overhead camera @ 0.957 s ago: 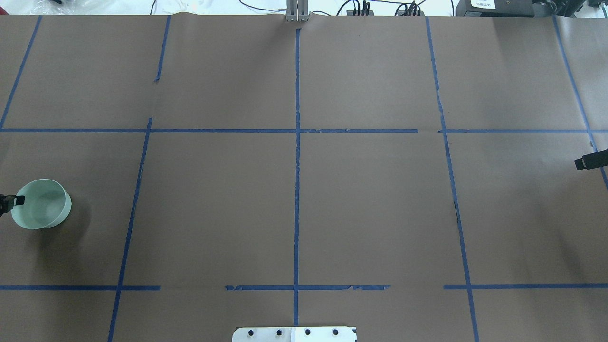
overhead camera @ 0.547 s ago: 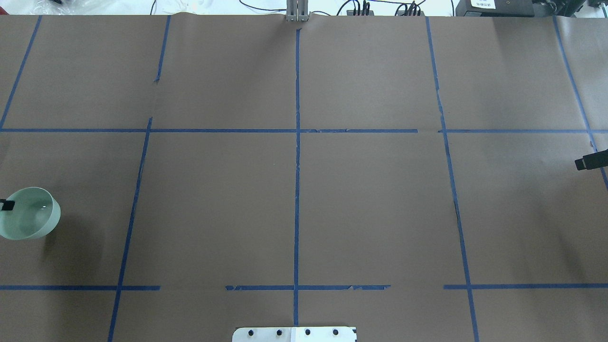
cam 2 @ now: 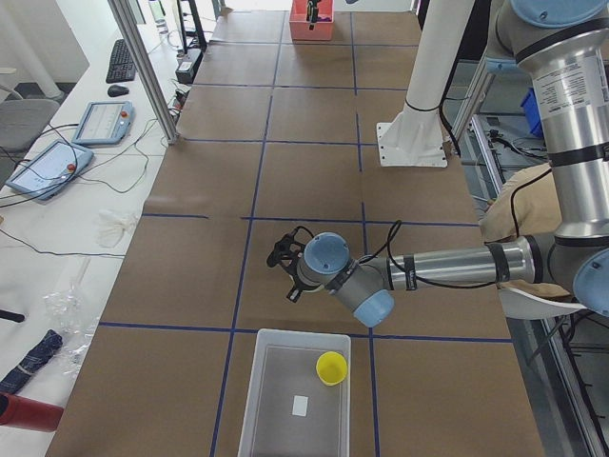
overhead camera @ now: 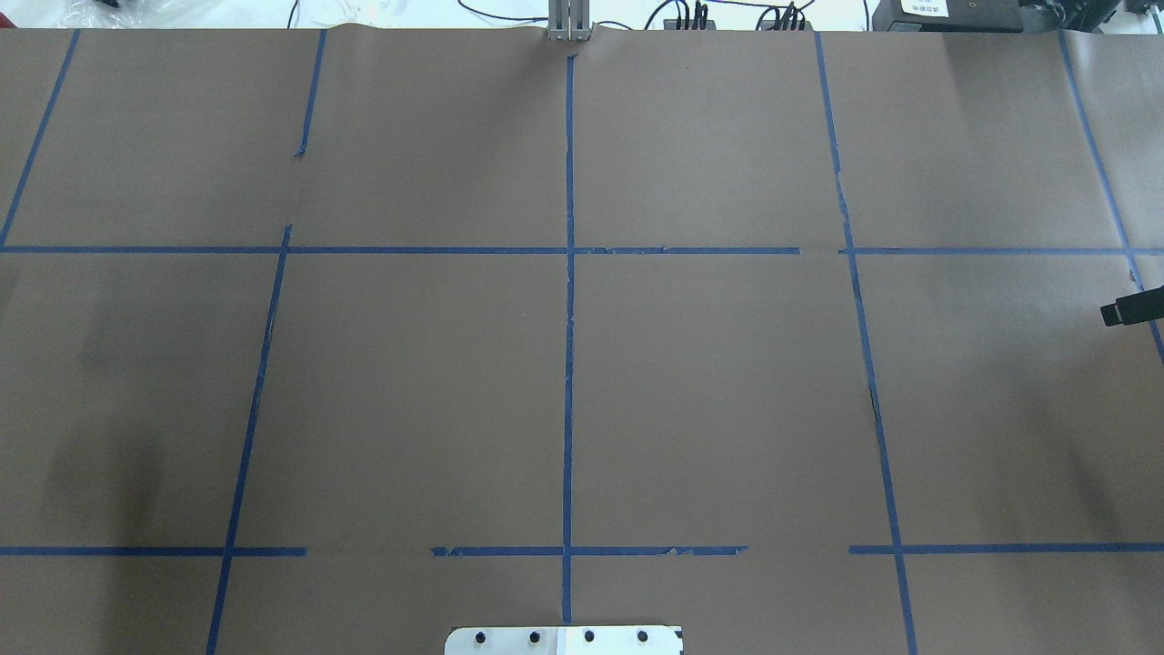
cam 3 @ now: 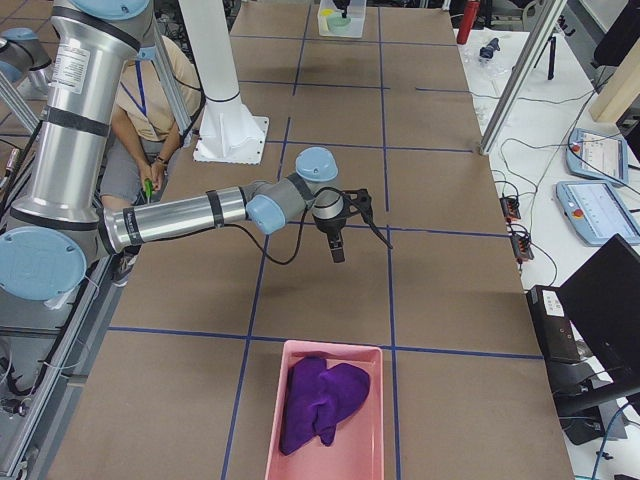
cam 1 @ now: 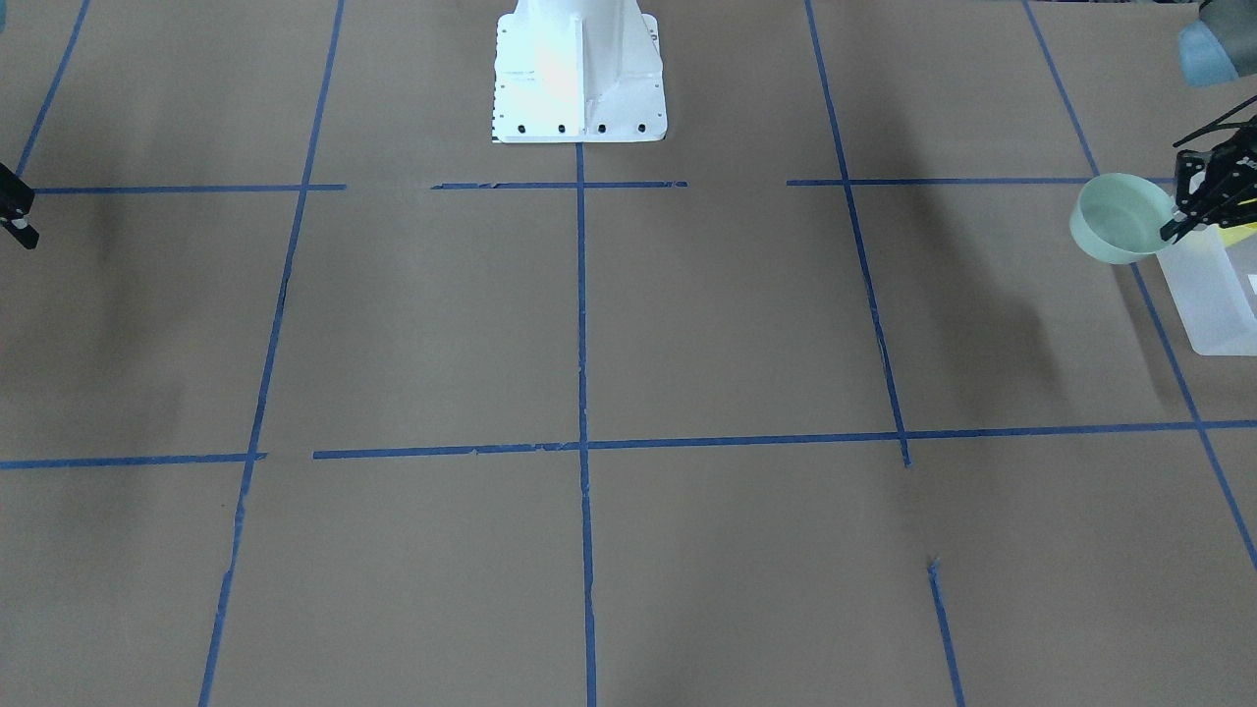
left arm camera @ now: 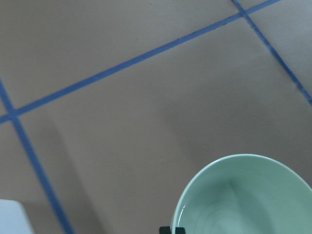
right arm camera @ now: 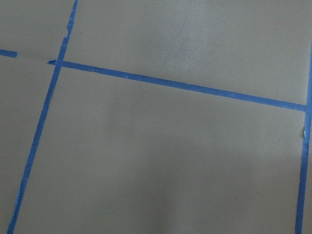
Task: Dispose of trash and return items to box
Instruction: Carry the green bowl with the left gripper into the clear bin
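Note:
The robot's left gripper will release the mint-green bowl, which hangs beside the box now, inside the frosted white box (cam 1: 1251, 287), next to the yellow cup.
A pale mint-green bowl (cam 1: 1118, 218) hangs above the table just beside the frosted white box (cam 1: 1216, 295). My left gripper (cam 1: 1173, 229) is shut on the bowl's rim. In the left wrist view the bowl (left arm camera: 248, 195) fills the lower right, and a corner of the box (left arm camera: 12, 217) shows at the lower left. The yellow cup (cam 2: 331, 367) stands inside the box (cam 2: 271, 400). The purple cloth (cam 3: 320, 400) lies in a pink tray (cam 3: 372, 420). My right gripper (cam 3: 360, 245) hovers open and empty over bare table. The left gripper and bowl are out of the overhead view.
The white robot base (cam 1: 579, 74) stands at the table's middle edge. Blue tape lines grid the brown table (overhead camera: 709, 391). A person sits beside the robot in the exterior right view. Tablets and cables lie along the far edge.
My left gripper has carried the bowl leftward, out of the overhead view's left edge. The right gripper has not moved.

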Available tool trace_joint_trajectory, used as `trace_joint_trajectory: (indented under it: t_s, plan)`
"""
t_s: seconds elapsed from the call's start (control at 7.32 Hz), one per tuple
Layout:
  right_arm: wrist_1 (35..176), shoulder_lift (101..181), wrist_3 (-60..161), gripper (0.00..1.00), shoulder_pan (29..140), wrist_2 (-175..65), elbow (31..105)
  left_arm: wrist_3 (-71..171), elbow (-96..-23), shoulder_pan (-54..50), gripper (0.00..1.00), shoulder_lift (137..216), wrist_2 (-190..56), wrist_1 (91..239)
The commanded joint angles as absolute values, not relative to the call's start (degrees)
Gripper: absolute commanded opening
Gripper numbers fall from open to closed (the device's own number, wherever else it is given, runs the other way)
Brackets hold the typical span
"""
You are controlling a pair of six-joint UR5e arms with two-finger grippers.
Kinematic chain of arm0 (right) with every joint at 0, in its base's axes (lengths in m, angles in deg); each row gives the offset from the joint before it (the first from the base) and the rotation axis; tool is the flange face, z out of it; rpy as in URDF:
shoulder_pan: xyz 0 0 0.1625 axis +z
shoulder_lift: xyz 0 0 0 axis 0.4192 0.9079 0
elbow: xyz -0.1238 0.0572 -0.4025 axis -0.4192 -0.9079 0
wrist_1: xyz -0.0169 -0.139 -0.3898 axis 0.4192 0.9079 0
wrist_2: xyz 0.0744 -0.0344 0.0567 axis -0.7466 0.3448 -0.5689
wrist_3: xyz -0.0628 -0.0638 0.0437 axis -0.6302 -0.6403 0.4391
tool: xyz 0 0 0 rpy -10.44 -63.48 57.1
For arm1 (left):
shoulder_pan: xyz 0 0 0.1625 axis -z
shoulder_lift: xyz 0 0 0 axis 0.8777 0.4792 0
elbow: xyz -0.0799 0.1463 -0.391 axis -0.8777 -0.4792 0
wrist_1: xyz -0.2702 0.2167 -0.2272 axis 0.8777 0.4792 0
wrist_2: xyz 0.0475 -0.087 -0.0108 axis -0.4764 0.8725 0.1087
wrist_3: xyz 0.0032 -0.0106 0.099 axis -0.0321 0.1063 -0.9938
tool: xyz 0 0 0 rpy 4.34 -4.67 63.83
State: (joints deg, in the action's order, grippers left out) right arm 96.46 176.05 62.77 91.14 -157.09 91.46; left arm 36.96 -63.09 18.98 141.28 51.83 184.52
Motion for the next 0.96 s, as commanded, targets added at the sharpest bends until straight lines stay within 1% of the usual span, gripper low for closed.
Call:
trace_joint_trajectory:
  t_s: [0.0,0.14,0.27,0.55,0.68,0.82]
  plan:
    - [94.8,176.1,62.8,1.00,91.1,-157.1,90.3,12.7,-58.7,31.0,0.00,148.3,51.9,166.1]
    - [92.4,176.1,62.8,1.00,91.1,-157.1,88.7,6.5,-52.4,32.4,0.00,151.2,50.0,166.1]
    - [91.5,176.0,62.8,1.00,91.1,-157.1,88.1,4.4,-49.5,32.5,0.00,152.0,49.1,166.4]
    - [91.5,176.0,62.8,1.00,91.1,-157.1,88.1,3.6,-45.0,32.6,0.00,151.5,47.0,171.7]
    - [91.5,176.0,62.8,1.00,91.1,-157.1,88.1,4.0,-43.8,32.6,0.00,150.5,46.0,175.2]
    - [91.5,176.0,62.8,1.00,91.1,-157.1,88.1,4.2,-44.0,32.6,0.00,150.2,45.9,175.4]
